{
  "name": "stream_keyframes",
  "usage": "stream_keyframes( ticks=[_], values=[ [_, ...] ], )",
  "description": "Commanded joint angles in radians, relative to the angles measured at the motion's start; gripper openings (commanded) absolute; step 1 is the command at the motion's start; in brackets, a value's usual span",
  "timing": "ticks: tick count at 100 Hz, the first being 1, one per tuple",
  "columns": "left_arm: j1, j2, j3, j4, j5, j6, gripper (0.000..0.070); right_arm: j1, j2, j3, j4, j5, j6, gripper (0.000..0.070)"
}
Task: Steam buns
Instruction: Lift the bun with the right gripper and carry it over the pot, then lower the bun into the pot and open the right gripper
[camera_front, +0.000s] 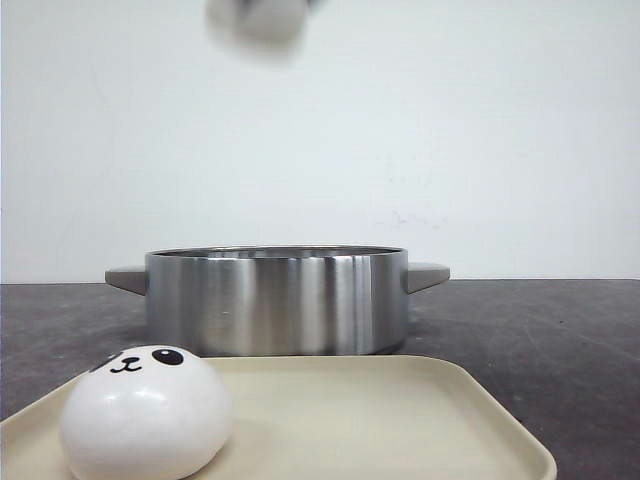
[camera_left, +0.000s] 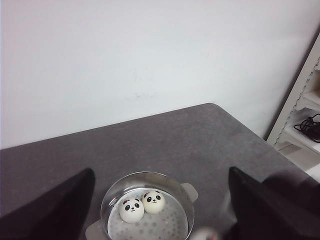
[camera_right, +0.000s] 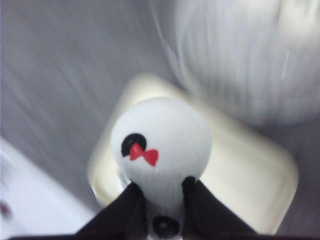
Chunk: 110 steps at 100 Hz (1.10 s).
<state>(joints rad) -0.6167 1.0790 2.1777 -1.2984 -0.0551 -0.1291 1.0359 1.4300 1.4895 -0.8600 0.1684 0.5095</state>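
Note:
I need to let go of the red-bow panda bun with my right gripper inside the steel pot (camera_front: 338, 288), next to the buns already there.
One panda-face bun (camera_front: 145, 410) sits at the left end of the cream tray (camera_front: 400, 410). Two more buns (camera_left: 132, 209) (camera_left: 153, 201) lie side by side on the perforated insert inside the steel pot (camera_left: 186, 205), which stands behind the tray in the front view (camera_front: 278, 300). My right gripper (camera_right: 161, 182) is shut on a fourth bun (camera_right: 162, 135), one with a black ear and a red bow, and holds it high above the tray; the view is motion-blurred. This bun shows as a blur at the top of the front view (camera_front: 258, 20). My left gripper (camera_left: 160, 170) is open and empty, high above the pot.
The pot has two grey side handles (camera_front: 427, 276). The dark grey table (camera_left: 165, 135) ends at a white wall. White shelving with cables (camera_left: 306, 120) stands beyond the table's corner.

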Motion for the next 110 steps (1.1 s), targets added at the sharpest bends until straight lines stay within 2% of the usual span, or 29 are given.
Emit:
stream_keyframes(
  ticks=[1, 22, 31, 39, 54, 81, 110],
  values=[
    [-0.007, 0.011, 0.025, 0.012, -0.009, 0.013, 0.0498, -0.037, 0.038, 0.092, -0.005, 0.033, -0.124, 0.0],
    [-0.007, 0.012, 0.025, 0.012, -0.01, 0.013, 0.0498, -0.243, 0.191, 0.213, -0.006, -0.071, -0.225, 0.0],
    [-0.007, 0.012, 0.025, 0.012, -0.01, 0.013, 0.0498, -0.31, 0.283, 0.22, -0.002, -0.153, -0.233, 0.0],
    [-0.007, 0.012, 0.025, 0.012, -0.01, 0.014, 0.0498, -0.347, 0.359, 0.22, -0.005, -0.205, -0.232, 0.0],
    [-0.007, 0.012, 0.025, 0.009, -0.01, 0.014, 0.0498, -0.366, 0.475, 0.22, -0.011, -0.248, -0.232, 0.0],
    [-0.007, 0.012, 0.025, -0.019, -0.01, 0.013, 0.0498, -0.37, 0.606, 0.22, -0.015, -0.247, -0.229, 0.0],
    [-0.007, 0.012, 0.025, -0.04, -0.01, 0.013, 0.0498, -0.385, 0.652, 0.22, -0.023, -0.246, -0.209, 0.0]
  ],
)
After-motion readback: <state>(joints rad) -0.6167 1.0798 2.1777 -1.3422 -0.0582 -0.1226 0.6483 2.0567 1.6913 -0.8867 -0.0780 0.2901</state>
